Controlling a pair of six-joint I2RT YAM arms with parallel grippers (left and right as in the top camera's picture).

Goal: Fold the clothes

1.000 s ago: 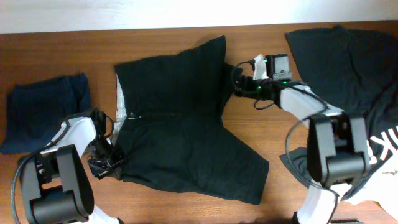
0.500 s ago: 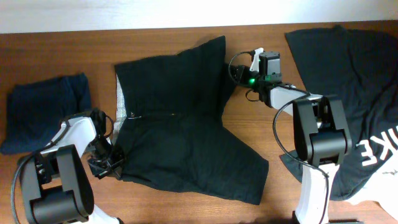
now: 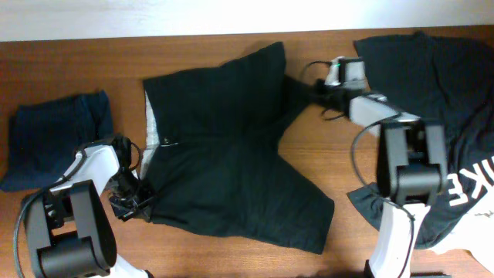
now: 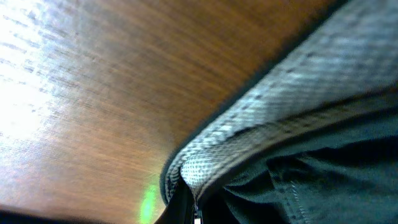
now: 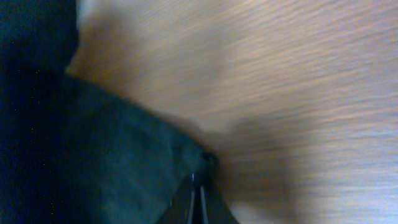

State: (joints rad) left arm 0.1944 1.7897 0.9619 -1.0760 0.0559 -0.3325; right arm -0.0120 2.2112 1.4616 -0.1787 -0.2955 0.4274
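I have my left gripper on the waistband's lower corner and my right gripper on the upper leg, so next I take the lower leg's hem [image 3: 326,228] with my right gripper before folding.
Black shorts [image 3: 224,162] lie spread across the middle of the table, pale lining [image 3: 150,123] showing at the waistband on their left. My left gripper [image 3: 133,202] is shut on the waistband's lower corner; in the left wrist view the woven pale lining [image 4: 261,118] runs into the closed left gripper [image 4: 190,208]. At the shorts' upper right, my right gripper [image 3: 310,86] is shut on the edge of the leg. The right wrist view shows the black cloth [image 5: 93,143] pinched at the right gripper [image 5: 199,193].
A navy garment [image 3: 54,139] lies folded at the far left. A large black garment [image 3: 432,77] covers the right side, with white lettering [image 3: 472,181] near the right edge. Bare wood [image 3: 332,154] separates it from the shorts.
My right gripper has closed on the shorts' upper leg edge and shifted right and slightly back, drawing the cloth out. The left gripper keeps its hold in place.
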